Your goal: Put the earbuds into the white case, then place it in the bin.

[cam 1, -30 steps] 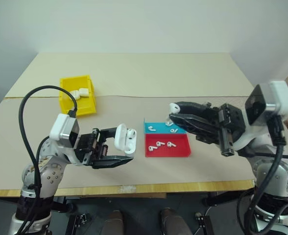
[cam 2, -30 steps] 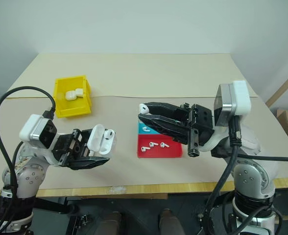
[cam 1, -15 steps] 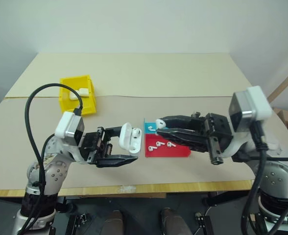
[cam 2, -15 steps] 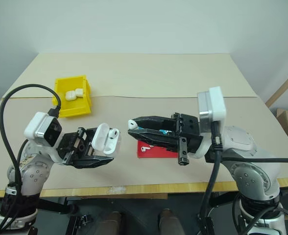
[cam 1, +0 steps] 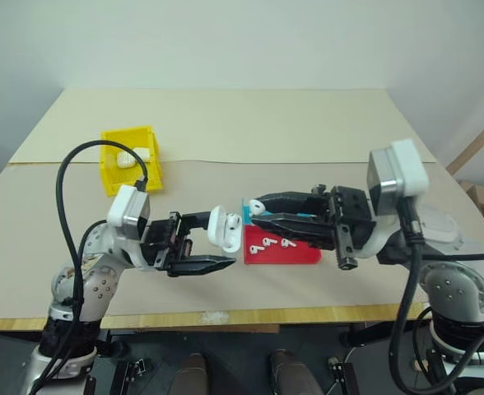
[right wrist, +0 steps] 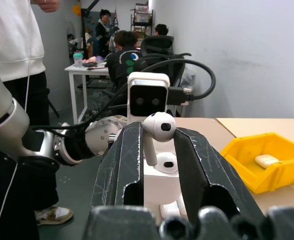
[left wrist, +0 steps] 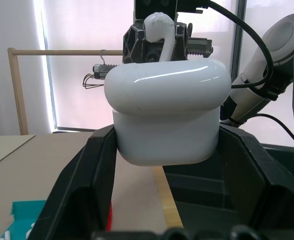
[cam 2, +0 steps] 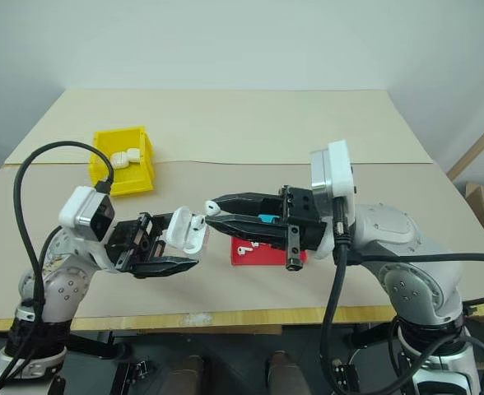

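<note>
Next, I let go of the earbud from my right gripper in the open white case's front slot [cam 1: 245, 236] [right wrist: 149, 163], beside the earbud sitting there.
My left gripper [cam 1: 223, 239] is shut on the white case [cam 1: 224, 228], held above the table with its lid open; one earbud [right wrist: 168, 162] sits inside it. My right gripper [cam 1: 255, 208] is shut on another earbud [cam 1: 257, 206], pinched by its head between the fingertips with the stem hanging down. That earbud hangs just right of and slightly above the case's open side; I cannot tell if they touch. From the left wrist, the held earbud [left wrist: 159, 30] rises behind the case [left wrist: 167, 115]. The yellow bin [cam 1: 110, 169] stands at the back left with another white case [cam 1: 132, 156] in it.
A red tray [cam 1: 301, 253] with loose earbuds [cam 1: 267, 243] lies under my right gripper, and a blue tray [cam 1: 248, 217] behind it is mostly hidden. The table's front edge is close below both arms. A person in a white top [right wrist: 17, 40] stands beyond the table's left side.
My right gripper has carried the earbud leftward and a little down, from over the trays to right beside the case. The left gripper holds the case much as before.
</note>
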